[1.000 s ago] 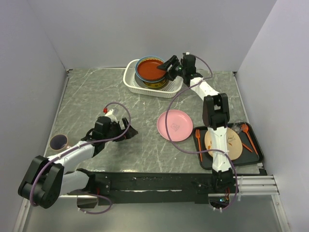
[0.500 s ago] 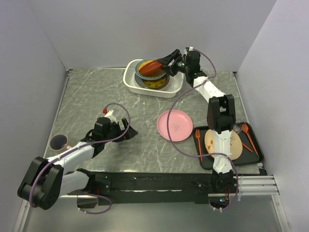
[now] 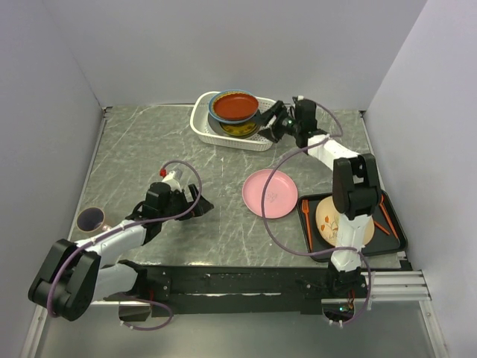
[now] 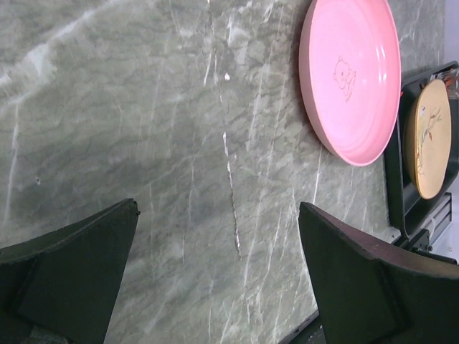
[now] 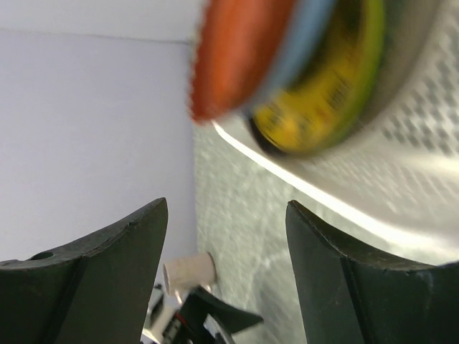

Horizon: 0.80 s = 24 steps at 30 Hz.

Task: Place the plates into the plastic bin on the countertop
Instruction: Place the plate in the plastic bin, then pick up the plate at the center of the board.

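Observation:
My right gripper needs to move to the pink plate next and grab the pink plate's rim [image 3: 297, 193] on the side beside the black tray.
The white plastic bin [image 3: 201, 125] stands at the back of the countertop [image 3: 149, 149]. It holds a stack of plates with a red plate [image 3: 233, 106] on top, a blue one and a lime green one under it. My right gripper [image 3: 270, 124] is open and empty just outside the bin's right end; in its wrist view [image 5: 226, 236] the red plate [image 5: 237, 50] and the bin wall [image 5: 409, 165] appear blurred. A pink plate [image 3: 270, 193] lies flat mid-table, also in the left wrist view [image 4: 351, 75]. My left gripper [image 3: 200, 203] is open and empty, low over the countertop [image 4: 179, 129].
A black tray [image 3: 395, 240] at the right front holds a cream plate [image 3: 343, 221] and orange cutlery [image 3: 382, 210]. A small cup [image 3: 91, 218] sits at the left edge. Grey walls enclose the table on three sides.
My right gripper has let go of the red plate, which now lies flat on the stack in the bin. The gripper has drawn back to the right of the bin. The left arm barely moved.

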{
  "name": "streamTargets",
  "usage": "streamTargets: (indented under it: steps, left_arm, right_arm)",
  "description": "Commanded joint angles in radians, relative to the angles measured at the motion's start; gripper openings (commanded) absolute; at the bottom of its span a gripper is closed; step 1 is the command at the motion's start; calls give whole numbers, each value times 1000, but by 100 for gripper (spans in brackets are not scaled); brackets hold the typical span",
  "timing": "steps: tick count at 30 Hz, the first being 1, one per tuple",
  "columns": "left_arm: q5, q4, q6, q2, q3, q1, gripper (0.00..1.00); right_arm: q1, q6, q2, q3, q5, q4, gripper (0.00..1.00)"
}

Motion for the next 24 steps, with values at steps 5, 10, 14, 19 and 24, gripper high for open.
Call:
streamTargets:
  steps: [5, 10, 14, 19, 24]
  left_arm:
    - [28, 40, -20, -18, -7, 2, 99]
    - [32, 33, -27, -37, 9, -4, 99]
    - [14, 46, -30, 5, 50, -42, 99]
    - [6, 88, -34, 158, 142, -108, 99]
    - [3, 124, -46, 288, 220, -156, 98]
  right_arm:
    - [-19, -55, -149, -122, -27, 74, 74]
    - [-21, -65, -172, -137, -35, 77, 74]
    - [-24, -91, -210, -216, -29, 74, 74]
    - [-44, -116, -320, -371, -21, 119, 74]
    - [-61, -176, -449, -529, 8, 87, 74]
